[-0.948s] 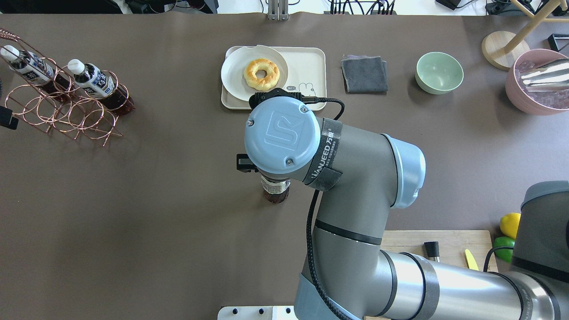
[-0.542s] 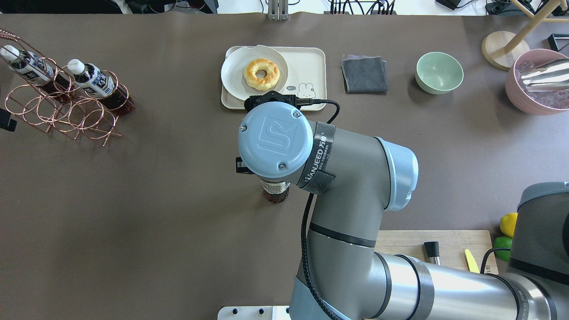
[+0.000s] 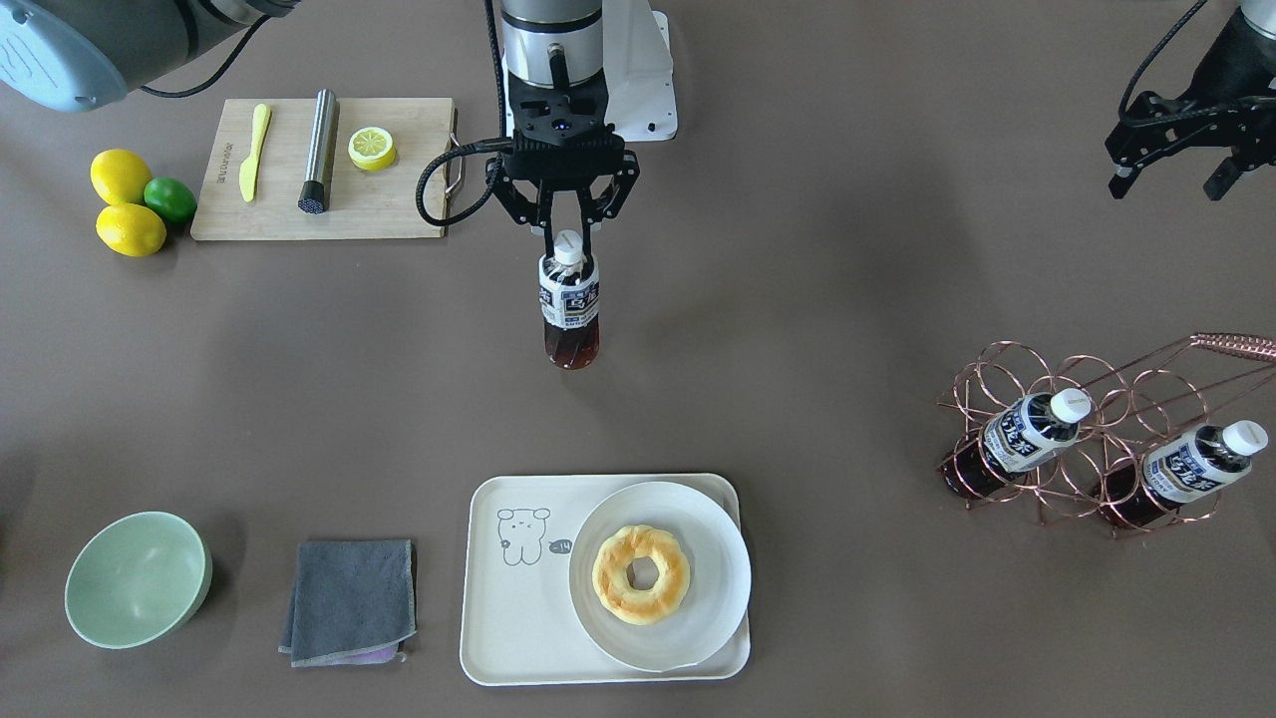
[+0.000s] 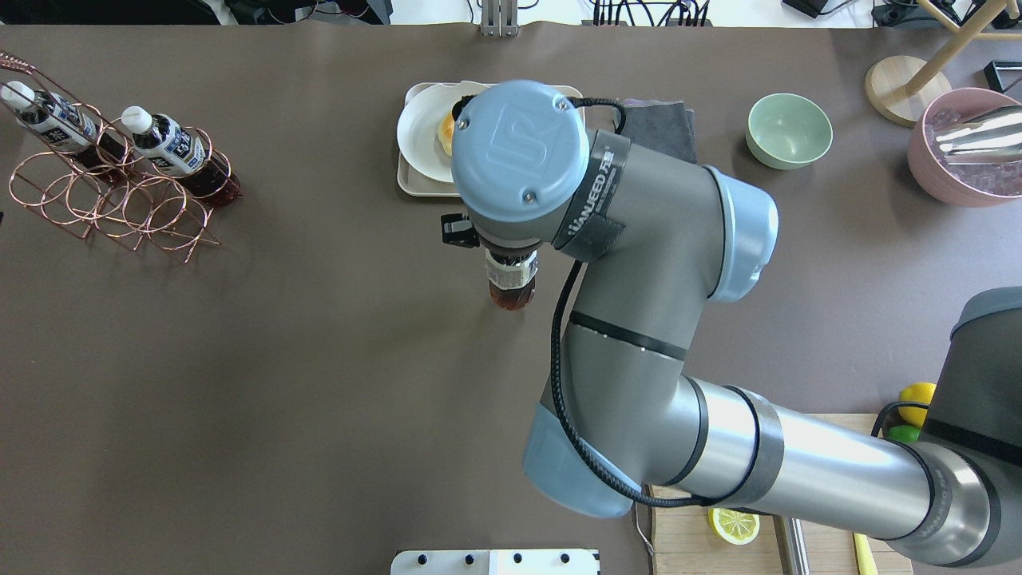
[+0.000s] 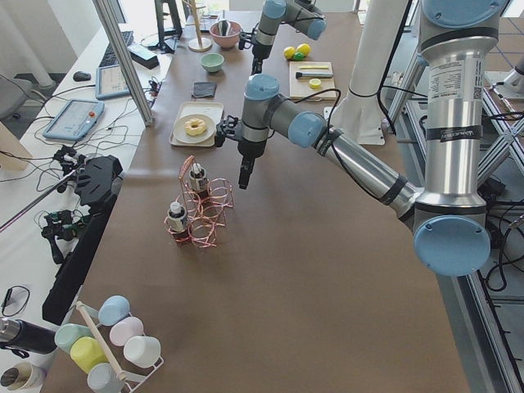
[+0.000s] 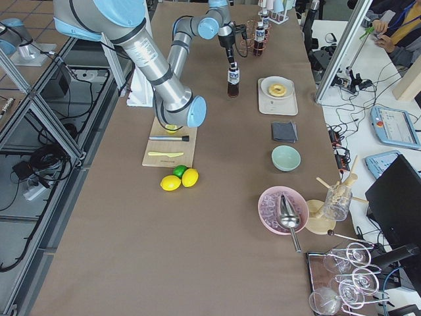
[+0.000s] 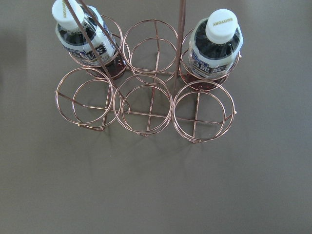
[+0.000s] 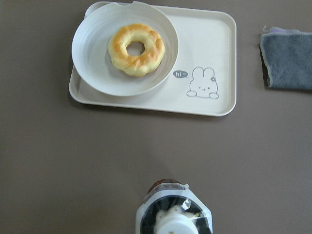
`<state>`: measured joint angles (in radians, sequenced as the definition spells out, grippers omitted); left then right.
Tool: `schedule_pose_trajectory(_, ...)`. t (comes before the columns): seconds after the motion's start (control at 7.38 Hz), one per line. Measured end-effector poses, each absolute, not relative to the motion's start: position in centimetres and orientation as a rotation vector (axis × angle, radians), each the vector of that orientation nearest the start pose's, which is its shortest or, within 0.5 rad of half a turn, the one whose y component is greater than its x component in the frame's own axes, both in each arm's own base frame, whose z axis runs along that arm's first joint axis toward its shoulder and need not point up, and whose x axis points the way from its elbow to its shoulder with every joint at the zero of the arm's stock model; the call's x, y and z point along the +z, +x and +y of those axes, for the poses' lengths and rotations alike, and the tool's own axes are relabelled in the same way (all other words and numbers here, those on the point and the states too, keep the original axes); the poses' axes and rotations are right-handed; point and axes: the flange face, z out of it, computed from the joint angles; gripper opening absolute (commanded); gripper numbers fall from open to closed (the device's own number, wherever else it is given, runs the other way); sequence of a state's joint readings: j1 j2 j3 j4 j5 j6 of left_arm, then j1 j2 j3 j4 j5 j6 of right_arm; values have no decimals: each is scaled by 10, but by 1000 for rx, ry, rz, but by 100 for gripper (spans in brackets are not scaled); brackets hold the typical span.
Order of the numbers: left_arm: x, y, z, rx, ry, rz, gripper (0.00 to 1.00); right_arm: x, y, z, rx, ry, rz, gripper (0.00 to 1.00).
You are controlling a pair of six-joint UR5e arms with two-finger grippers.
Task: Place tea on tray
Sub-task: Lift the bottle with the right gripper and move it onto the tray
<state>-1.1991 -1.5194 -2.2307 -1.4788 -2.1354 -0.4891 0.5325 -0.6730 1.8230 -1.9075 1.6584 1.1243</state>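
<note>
Next, I let go of the tea bottle, held upright just above the table, with my right gripper on the cream tray's bare area (image 3: 513, 612) (image 8: 209, 43) just beyond the cartoon animal.
My right gripper (image 3: 568, 242) is shut on the white cap of a tea bottle (image 3: 570, 309) and holds it upright, a little above the table. The bottle also shows below the wrist in the overhead view (image 4: 512, 281) and at the bottom of the right wrist view (image 8: 173, 209). The cream tray (image 3: 518, 618) lies beyond it, apart from the bottle, with bare room by its cartoon animal (image 8: 202, 87). A white plate (image 3: 698, 538) with a doughnut (image 3: 641, 573) fills the tray's other half. My left gripper (image 3: 1171, 179) is open and empty over bare table, on the base side of the copper wire rack.
The copper wire rack (image 3: 1007, 374) holds two more tea bottles (image 3: 1027, 431) (image 3: 1196, 464). A grey cloth (image 3: 349, 598) and a green bowl (image 3: 135, 578) lie beside the tray. A cutting board (image 3: 399, 209), lemons and a lime (image 3: 167, 198) lie near my base.
My right arm has lifted the tea bottle and carried it away from my base, toward the tray. The wrist now covers most of the tray in the overhead view.
</note>
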Motion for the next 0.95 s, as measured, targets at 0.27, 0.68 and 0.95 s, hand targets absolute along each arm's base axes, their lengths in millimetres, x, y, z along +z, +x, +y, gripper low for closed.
schedule_pose_trajectory(0.27, 420, 35, -423, 84, 222, 716, 96, 68, -471, -518, 70, 317, -757, 0)
schedule_pose_trajectory(0.68, 441, 10, -424, 108, 225, 719, 96, 97, -448, -660, 65, 296, -721, 0)
schedule_pose_trajectory(0.95, 439, 9, -426, 107, 231, 721, 96, 128, -444, -702, 57, 299, -725, 0)
